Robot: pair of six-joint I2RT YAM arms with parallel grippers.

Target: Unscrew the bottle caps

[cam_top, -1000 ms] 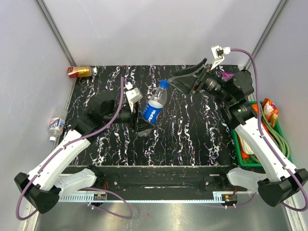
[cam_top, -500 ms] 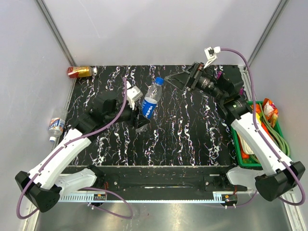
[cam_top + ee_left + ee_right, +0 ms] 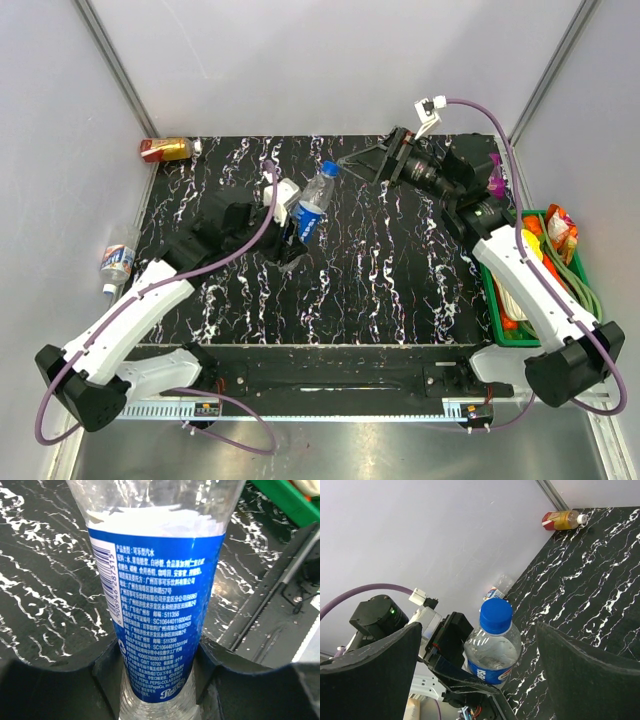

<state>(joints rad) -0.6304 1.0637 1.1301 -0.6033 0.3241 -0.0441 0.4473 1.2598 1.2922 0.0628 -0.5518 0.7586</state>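
I close my right gripper next on the dark blue cap (image 3: 329, 168) (image 3: 496, 615) of the Pepsi bottle, because my left gripper holds the bottle's blue label.
My left gripper (image 3: 298, 228) is shut on the Pepsi bottle (image 3: 312, 203) and holds it tilted above the table, neck toward the back right. In the left wrist view the bottle's blue label (image 3: 160, 605) sits clamped between my fingers (image 3: 107, 667). Its dark blue cap (image 3: 330, 168) is screwed on. My right gripper (image 3: 353, 166) is open just right of the cap. In the right wrist view the cap (image 3: 496, 615) sits between the spread fingers (image 3: 375, 675), untouched. The second bottle (image 3: 118, 258), with a white cap (image 3: 108, 290), lies off the table's left edge.
A red-and-gold bottle (image 3: 165, 149) lies at the back left corner; it also shows in the right wrist view (image 3: 562, 520). A green basket (image 3: 497, 300) with packets stands at the right edge. White walls enclose the black marbled table (image 3: 400, 270).
My left gripper has lowered the Pepsi bottle and moved it toward the back. My right gripper has moved left, closing in on the blue cap, and stays open.
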